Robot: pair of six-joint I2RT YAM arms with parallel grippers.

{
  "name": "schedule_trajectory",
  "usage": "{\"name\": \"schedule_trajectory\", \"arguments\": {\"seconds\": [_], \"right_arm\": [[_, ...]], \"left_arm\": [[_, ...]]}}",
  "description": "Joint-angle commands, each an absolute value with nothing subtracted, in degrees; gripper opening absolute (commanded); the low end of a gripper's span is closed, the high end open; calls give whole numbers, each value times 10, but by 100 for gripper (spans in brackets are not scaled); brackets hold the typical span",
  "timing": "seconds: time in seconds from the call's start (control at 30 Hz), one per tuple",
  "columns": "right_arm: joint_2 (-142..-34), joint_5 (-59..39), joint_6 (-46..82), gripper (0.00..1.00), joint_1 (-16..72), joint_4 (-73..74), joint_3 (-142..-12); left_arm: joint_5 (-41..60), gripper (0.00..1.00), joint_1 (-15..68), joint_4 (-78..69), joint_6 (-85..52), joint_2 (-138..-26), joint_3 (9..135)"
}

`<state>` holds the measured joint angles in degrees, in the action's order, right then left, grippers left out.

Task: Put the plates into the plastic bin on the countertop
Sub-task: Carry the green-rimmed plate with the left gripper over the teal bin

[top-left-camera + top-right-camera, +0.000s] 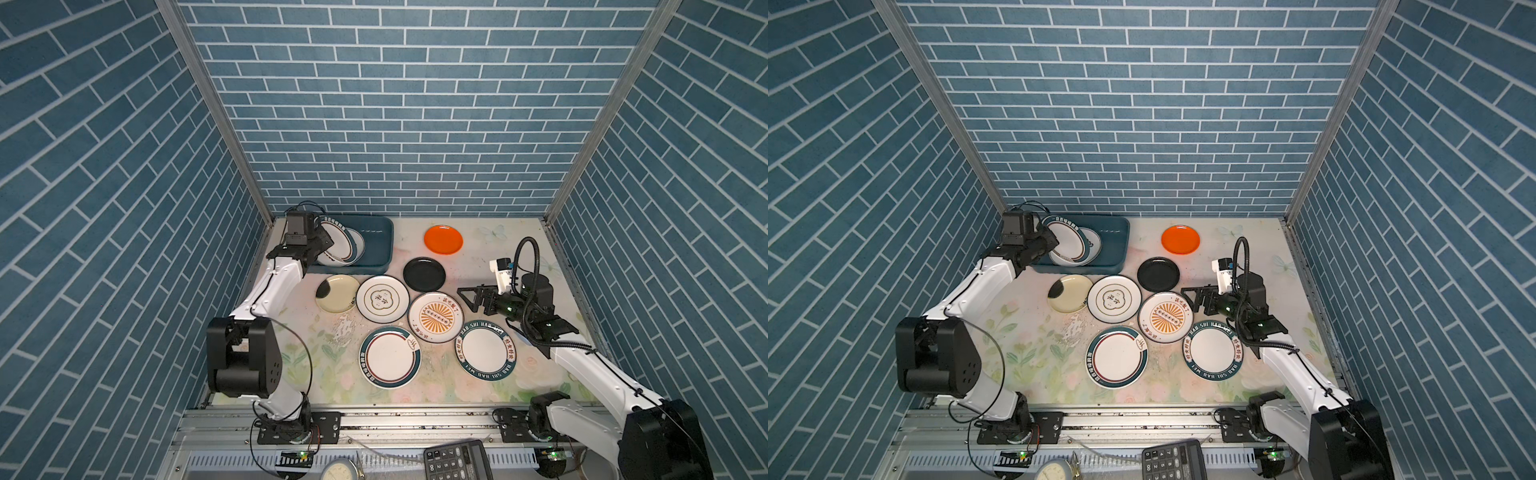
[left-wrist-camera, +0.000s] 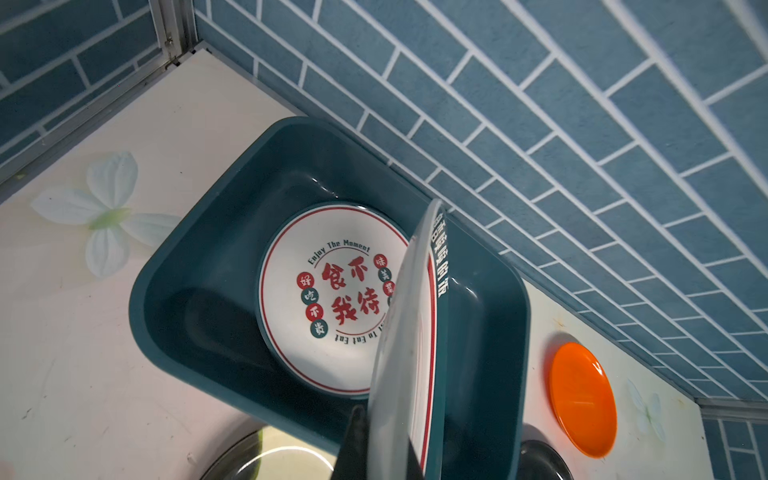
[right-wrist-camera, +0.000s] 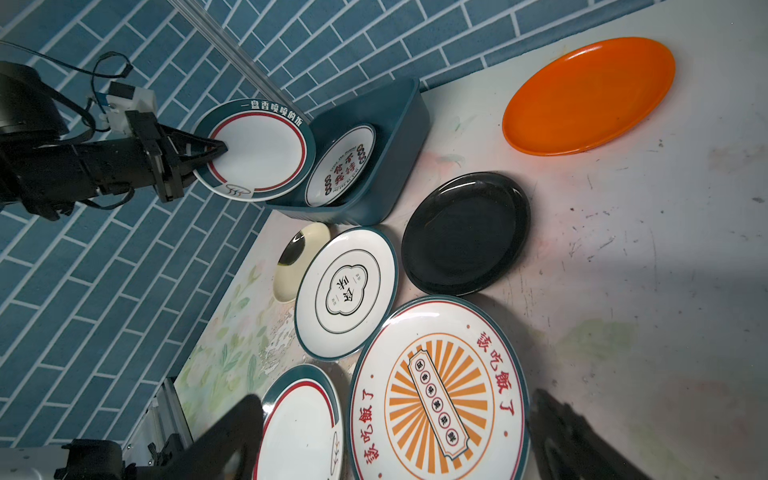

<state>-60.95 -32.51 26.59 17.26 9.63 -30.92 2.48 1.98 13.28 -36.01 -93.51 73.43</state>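
Note:
I will let go of the teal-rimmed white plate with my left gripper on top of the printed plate [image 1: 339, 245] [image 2: 342, 299] inside the plastic bin.
My left gripper [image 1: 322, 246] [image 2: 382, 415] is shut on the rim of a teal-rimmed white plate [image 1: 338, 243] [image 2: 409, 332], held tilted on edge over the plastic bin [image 1: 376, 232] [image 2: 199, 232] at the countertop's [image 1: 478, 257] back left. Another printed plate [image 2: 332, 291] lies inside the bin. My right gripper [image 1: 467, 297] [image 3: 395, 399] hangs open above the sunburst plate [image 1: 435, 316] [image 3: 440, 395], holding nothing. The orange plate [image 1: 443, 239], black plate [image 1: 424, 274], cream plate [image 1: 337, 293], emblem plate [image 1: 382, 298] and two teal-rimmed plates [image 1: 390, 357] [image 1: 487, 349] lie on the countertop.
Blue brick-patterned walls close in the back and both sides. A metal rail [image 1: 395, 419] with the arm bases runs along the front edge. A calculator [image 1: 457, 461] and a round dial [image 1: 340, 471] sit below it.

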Motion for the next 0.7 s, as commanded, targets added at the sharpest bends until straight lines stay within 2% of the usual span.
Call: {"name": "schedule_trajectory", "arguments": {"seconds": [0.0, 0.27, 0.47, 0.67], "right_arm": [[-617, -340, 234, 99, 173, 92, -311], [-607, -329, 225, 99, 173, 85, -299], [-620, -326, 223, 99, 174, 89, -297], [-628, -321, 226, 99, 173, 97, -295]], "left_arm": [[50, 0, 1, 101, -384, -982, 780], [73, 0, -31, 103, -378, -1072, 867], [65, 0, -34, 201, -326, -1137, 963], [66, 0, -34, 211, -314, -1157, 966]]}}
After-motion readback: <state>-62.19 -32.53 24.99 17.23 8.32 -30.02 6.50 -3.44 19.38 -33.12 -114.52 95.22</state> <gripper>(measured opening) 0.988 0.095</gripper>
